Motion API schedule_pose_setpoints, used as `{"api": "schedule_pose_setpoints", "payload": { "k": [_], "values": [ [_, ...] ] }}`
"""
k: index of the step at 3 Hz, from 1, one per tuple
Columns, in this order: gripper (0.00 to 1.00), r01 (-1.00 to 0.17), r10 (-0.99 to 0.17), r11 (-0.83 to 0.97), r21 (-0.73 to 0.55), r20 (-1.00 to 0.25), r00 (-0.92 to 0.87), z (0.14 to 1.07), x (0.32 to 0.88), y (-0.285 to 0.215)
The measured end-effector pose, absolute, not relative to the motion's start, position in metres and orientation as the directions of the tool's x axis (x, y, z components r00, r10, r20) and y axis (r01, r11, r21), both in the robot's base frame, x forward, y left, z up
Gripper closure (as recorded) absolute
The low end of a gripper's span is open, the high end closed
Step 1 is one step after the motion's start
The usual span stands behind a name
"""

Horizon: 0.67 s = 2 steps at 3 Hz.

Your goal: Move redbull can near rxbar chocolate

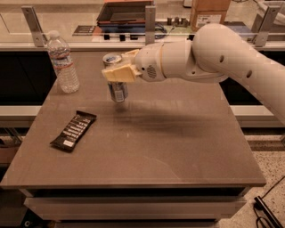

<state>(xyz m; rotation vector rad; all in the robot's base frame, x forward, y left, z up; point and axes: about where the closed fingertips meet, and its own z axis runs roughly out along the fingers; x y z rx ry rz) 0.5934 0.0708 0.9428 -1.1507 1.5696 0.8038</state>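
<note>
The gripper will release the redbull can on the table [105, 125] beside the far end of the rxbar chocolate.
The redbull can [117, 91], slim and silver-grey with bluish markings, is upright and held just above the table's far middle. My gripper [116, 71] is shut on the can around its upper half, reaching in from the right on a white arm. The rxbar chocolate [73, 130], a flat black bar with white text, lies on the left side of the table, in front of and to the left of the can, about a bar's length away.
A clear plastic water bottle [63, 62] stands at the table's far left corner. The grey table [178, 147] has its edges at front and right. A counter with a dark tray [124, 11] and a cardboard box [209, 12] is behind.
</note>
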Motion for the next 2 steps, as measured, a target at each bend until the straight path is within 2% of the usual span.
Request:
{"api": "schedule_pose_setpoints", "payload": {
  "k": [2],
  "values": [
    [1.0,-0.958,-0.324,0.286,-0.019,-0.943,-0.078,0.932,0.553,0.103]
  ]
}}
